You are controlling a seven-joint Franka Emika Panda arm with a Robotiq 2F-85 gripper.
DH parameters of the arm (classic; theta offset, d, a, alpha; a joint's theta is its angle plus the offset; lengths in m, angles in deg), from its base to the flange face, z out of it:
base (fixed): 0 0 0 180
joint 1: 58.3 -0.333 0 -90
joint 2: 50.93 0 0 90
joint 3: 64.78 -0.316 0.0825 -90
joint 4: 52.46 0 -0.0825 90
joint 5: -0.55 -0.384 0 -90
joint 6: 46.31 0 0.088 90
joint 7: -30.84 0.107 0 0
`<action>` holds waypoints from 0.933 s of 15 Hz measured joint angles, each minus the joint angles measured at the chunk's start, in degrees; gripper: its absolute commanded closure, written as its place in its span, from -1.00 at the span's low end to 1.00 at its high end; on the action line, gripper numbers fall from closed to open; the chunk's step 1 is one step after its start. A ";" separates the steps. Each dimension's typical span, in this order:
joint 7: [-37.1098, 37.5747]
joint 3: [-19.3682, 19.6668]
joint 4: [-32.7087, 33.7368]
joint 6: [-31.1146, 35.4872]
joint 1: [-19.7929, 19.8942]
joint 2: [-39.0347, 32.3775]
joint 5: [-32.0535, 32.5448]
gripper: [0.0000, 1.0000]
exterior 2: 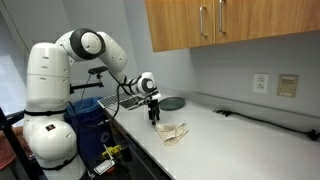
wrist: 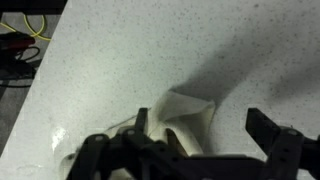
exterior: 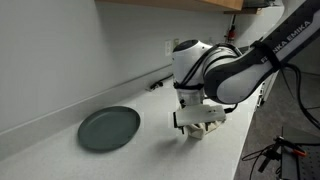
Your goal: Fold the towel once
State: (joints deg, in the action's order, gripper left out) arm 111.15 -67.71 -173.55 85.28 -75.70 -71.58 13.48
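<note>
The towel's raised tip lies low between the robot gripper's open fingers, nearer to one finger, so the gripper will move down and pinch that tip (wrist: 200, 108) before folding.
The cream-beige towel (wrist: 183, 118) lies bunched with raised folds on the speckled white counter. In the wrist view it sits between my fingers, closer to the left one. My gripper (wrist: 198, 113) is open, its jaws wide apart and neither pressing the cloth. In both exterior views the gripper (exterior: 193, 124) (exterior 2: 155, 117) points down, low over the counter. The towel (exterior: 207, 128) shows as a pale heap under the gripper, and in an exterior view the towel (exterior 2: 173, 131) spreads out beside the fingers toward the counter's front edge.
A round dark grey plate (exterior: 109, 128) (exterior 2: 172, 103) rests on the counter beside the towel. The wall runs behind, with wood cabinets (exterior 2: 230, 25) overhead and a cable (exterior: 160, 82) along the backsplash. The counter's front edge (exterior: 245, 140) is close to the gripper.
</note>
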 measured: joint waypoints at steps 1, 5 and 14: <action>0.00 -0.04 -0.01 0.00 0.04 -0.04 -1.37 -1.00; 0.72 -0.03 -0.03 0.18 0.47 -0.30 -5.94 -1.00; 3.83 0.71 -0.70 3.38 1.88 -0.71 -8.19 0.07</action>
State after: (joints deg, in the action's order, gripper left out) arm 114.99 -67.01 -174.25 88.67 -73.82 -72.30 5.30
